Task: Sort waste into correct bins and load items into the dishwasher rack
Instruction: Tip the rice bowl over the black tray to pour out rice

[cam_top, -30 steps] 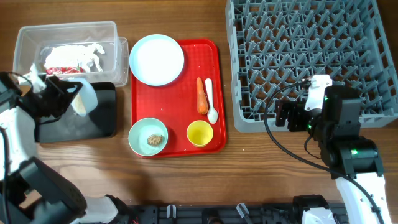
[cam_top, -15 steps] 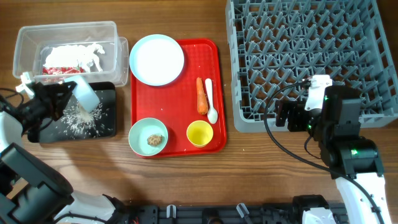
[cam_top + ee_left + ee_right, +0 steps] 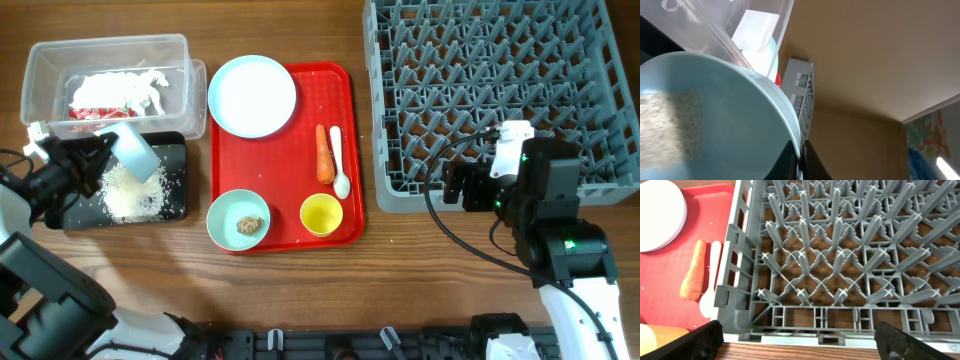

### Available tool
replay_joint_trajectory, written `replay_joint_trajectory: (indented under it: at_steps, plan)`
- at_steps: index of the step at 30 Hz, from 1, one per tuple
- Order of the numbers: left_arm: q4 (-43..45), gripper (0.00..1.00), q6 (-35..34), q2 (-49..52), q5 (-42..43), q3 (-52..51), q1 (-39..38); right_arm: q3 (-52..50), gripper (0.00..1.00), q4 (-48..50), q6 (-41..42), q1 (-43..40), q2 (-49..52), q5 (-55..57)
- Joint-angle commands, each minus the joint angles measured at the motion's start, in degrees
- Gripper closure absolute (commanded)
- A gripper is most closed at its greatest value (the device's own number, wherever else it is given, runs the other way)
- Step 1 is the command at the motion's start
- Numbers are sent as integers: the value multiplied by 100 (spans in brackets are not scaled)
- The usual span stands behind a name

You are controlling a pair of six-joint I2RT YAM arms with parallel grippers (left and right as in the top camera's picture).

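Next, I let go of the light blue bowl with my left gripper on the red serving tray (image 3: 271, 152), between the pale plate and the pale green bowl.
My left gripper (image 3: 108, 152) is shut on the rim of the light blue bowl (image 3: 133, 150) and holds it tilted over the black tray (image 3: 178, 150). A pile of white rice (image 3: 133, 195) lies in that tray. In the left wrist view my fingers (image 3: 801, 150) pinch the bowl (image 3: 730, 100), and some blurred rice (image 3: 687, 125) is still inside. The red-and-white wrapper (image 3: 115, 95) lies in the clear tub (image 3: 105, 45). My right gripper (image 3: 800, 340) is open and empty at the front edge of the grey rack (image 3: 500, 90).
The red serving tray (image 3: 300, 120) holds the pale plate (image 3: 252, 95), the carrot piece (image 3: 323, 153), the white spoon (image 3: 339, 160), the yellow cup (image 3: 321, 214) and the pale green bowl (image 3: 222, 210) with a brownish lump (image 3: 248, 226).
The blue bowl has tipped over the black tray and rice has poured out into a growing pile. The right arm has not moved.
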Motion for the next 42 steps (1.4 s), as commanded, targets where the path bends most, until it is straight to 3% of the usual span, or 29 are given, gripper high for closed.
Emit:
replay_joint_trajectory:
  at_steps: [1, 12, 16, 20, 42]
  plan:
    - [-7, 96, -129, 46, 251, -4, 48, 144, 0, 7, -55, 9, 9, -70]
    - [-2, 96, -129, 46, 249, -4, 48, 144, 0, 4, -55, 9, 9, -72]
    - [-15, 96, -129, 46, 789, -4, 48, 144, 0, 2, -52, 9, 9, -72]
    - [142, 96, -446, 48, 632, -4, 48, 144, 0, 0, -57, 9, 9, -72]
    - [476, 96, -535, 55, 822, -4, 59, 144, 0, -11, -55, 9, 9, -70]
